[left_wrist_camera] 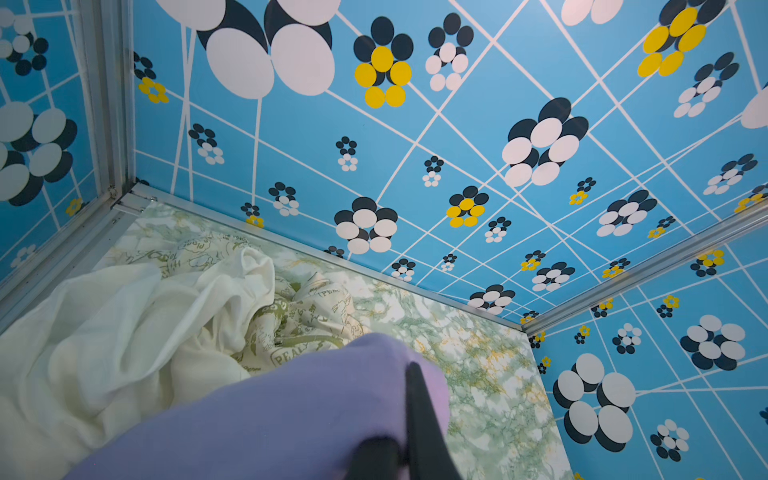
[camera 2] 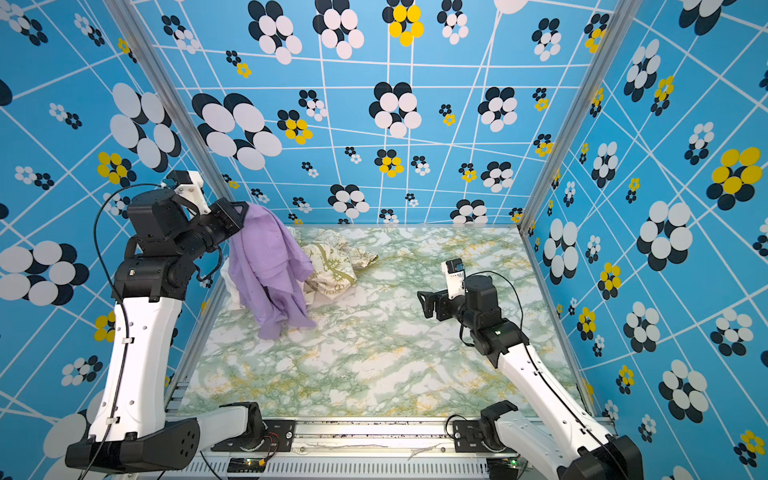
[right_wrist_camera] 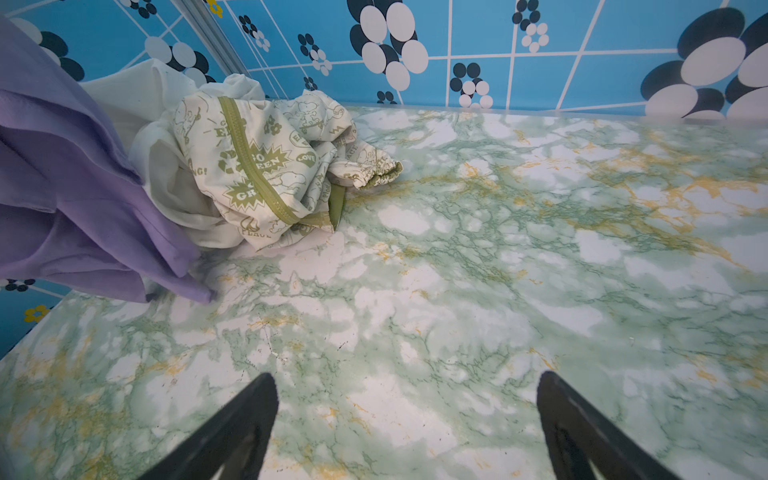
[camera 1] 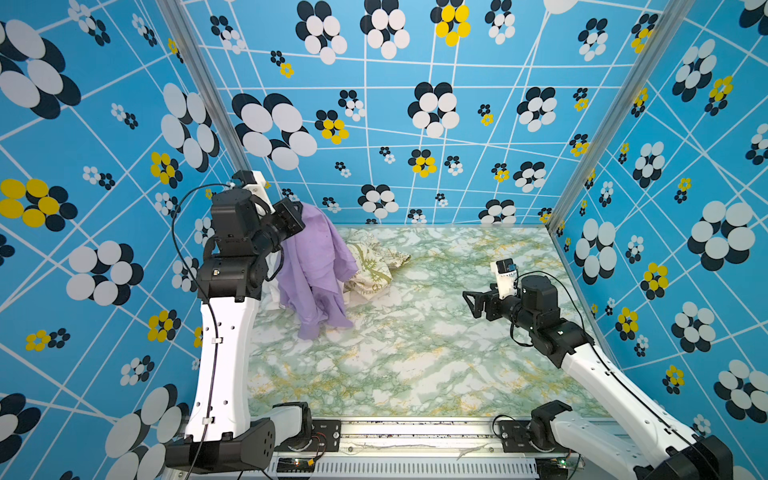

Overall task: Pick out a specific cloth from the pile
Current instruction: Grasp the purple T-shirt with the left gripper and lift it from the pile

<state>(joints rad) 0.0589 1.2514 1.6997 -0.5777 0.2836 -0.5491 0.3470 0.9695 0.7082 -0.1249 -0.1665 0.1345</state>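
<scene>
The robot's right gripper should go to the lilac-purple cloth (camera 1: 320, 276) (right_wrist_camera: 112, 212) once the left gripper has laid it on the table and let go, and close there.
The lilac-purple cloth (camera 1: 316, 270) (camera 2: 270, 266) hangs from my left gripper (camera 1: 299, 207) (camera 2: 243, 208), which is raised at the back left and shut on its top fold. Its lower end hangs above the table. In the left wrist view the cloth (left_wrist_camera: 291, 407) drapes over the jaws, with only one black finger (left_wrist_camera: 415, 399) showing. The rest of the pile (camera 1: 374, 266) lies behind and beside it: a cream cloth with olive-green print (right_wrist_camera: 257, 166) and a plain white cloth (left_wrist_camera: 124, 324). My right gripper (camera 1: 468, 303) (right_wrist_camera: 407, 378) is open over bare table on the right, holding nothing.
The green-and-yellow marbled table (camera 1: 415, 353) is boxed in by blue flower-patterned walls (camera 1: 415, 124) with aluminium corner posts (camera 1: 208, 104). The pile sits close to the back left corner. A metal rail (camera 1: 415, 436) with both arm bases runs along the front edge.
</scene>
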